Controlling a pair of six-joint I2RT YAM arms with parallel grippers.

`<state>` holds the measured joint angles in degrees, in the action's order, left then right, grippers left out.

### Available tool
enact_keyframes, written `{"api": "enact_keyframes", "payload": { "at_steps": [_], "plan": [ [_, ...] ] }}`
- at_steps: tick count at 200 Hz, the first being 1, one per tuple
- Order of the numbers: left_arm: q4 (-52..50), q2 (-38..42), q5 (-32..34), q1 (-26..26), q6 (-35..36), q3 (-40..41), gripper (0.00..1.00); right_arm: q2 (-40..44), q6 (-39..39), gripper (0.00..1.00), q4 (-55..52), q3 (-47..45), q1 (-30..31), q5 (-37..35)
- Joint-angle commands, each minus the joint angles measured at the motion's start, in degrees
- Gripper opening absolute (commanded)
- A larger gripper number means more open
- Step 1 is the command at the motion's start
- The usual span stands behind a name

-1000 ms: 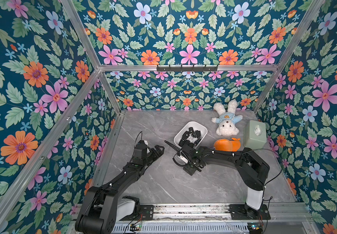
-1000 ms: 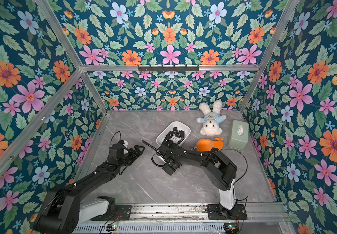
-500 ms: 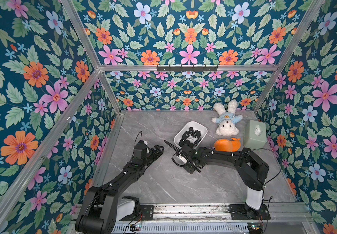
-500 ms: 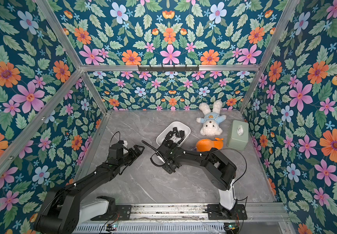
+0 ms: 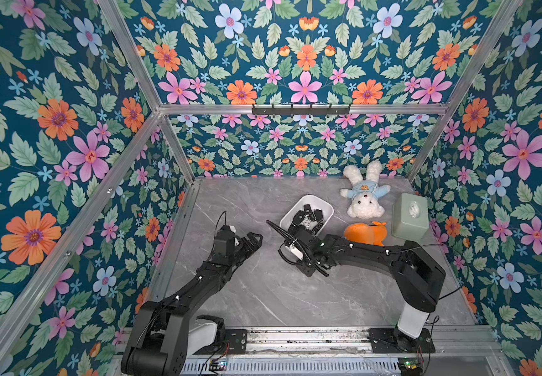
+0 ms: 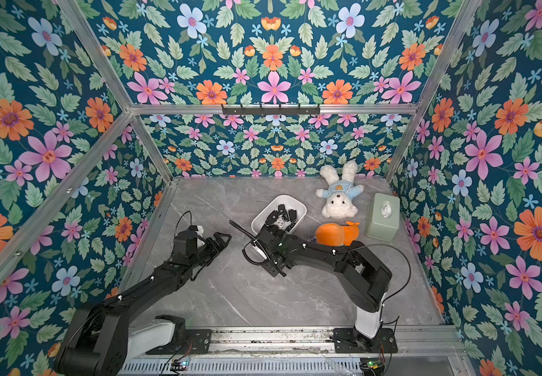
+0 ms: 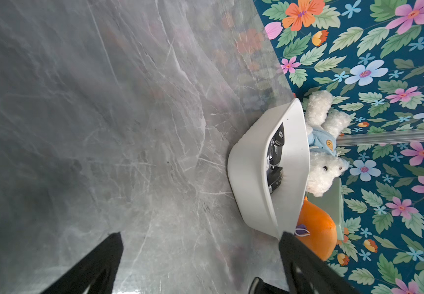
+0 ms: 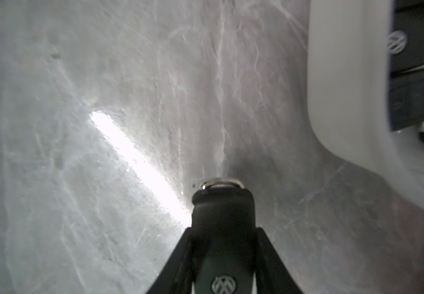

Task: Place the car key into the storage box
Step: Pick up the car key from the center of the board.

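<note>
The black car key, now just above the grey marble table, will be let go by my right gripper on the other keys in the middle of the storage box point(image 5: 308, 225).
My right gripper point(image 8: 223, 231) is shut on a black car key point(image 8: 222, 203) with a metal loop at its tip, held just above the grey marble table. In both top views that gripper point(image 5: 317, 271) point(image 6: 277, 271) points down in front of the storage box point(image 5: 308, 198) point(image 6: 284, 197), a shallow white tub. The box wall point(image 8: 346, 89) is close beside the held key. Several other black keys point(image 5: 307, 218) point(image 7: 276, 157) lie inside the box. My left gripper point(image 5: 253, 241) point(image 7: 200, 236) stands open and empty to the left, apart from the box wall point(image 7: 246, 163).
A white plush rabbit point(image 5: 364, 195) lies behind the box at the back. An orange plush toy point(image 5: 361, 232) and a pale green tissue box point(image 5: 409, 218) sit to the right, next to my right arm. Flowered walls enclose the table on three sides.
The right gripper's jaws have closed on the car key. The left arm has stayed still with its gripper open.
</note>
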<state>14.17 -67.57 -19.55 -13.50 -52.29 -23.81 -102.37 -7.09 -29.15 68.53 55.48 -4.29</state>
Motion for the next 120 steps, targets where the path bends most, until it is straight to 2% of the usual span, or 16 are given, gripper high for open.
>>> {"api": "enact_keyframes", "payload": {
  "at_steps": [1, 29, 66, 120],
  "plan": [
    [1.46, 0.25, -0.18, 0.22, 0.35, 0.04, 1.00, 2.21, 0.40, 0.31, 3.09, 0.68, -0.33, 0.94],
    [4.01, 0.09, -1.64, 0.31, -0.40, 0.41, 1.00, 4.88, 1.44, 0.30, 5.91, 1.12, -1.85, 0.48],
    [13.34, -1.42, -5.05, 0.37, -4.41, 1.55, 1.00, 6.96, 2.93, 0.30, 10.37, 1.60, -4.25, -0.40],
    [23.40, -8.78, -9.64, -0.05, -8.73, -1.69, 1.00, 2.96, 6.54, 0.30, 10.86, 6.36, -7.75, -6.86]
  ]
}}
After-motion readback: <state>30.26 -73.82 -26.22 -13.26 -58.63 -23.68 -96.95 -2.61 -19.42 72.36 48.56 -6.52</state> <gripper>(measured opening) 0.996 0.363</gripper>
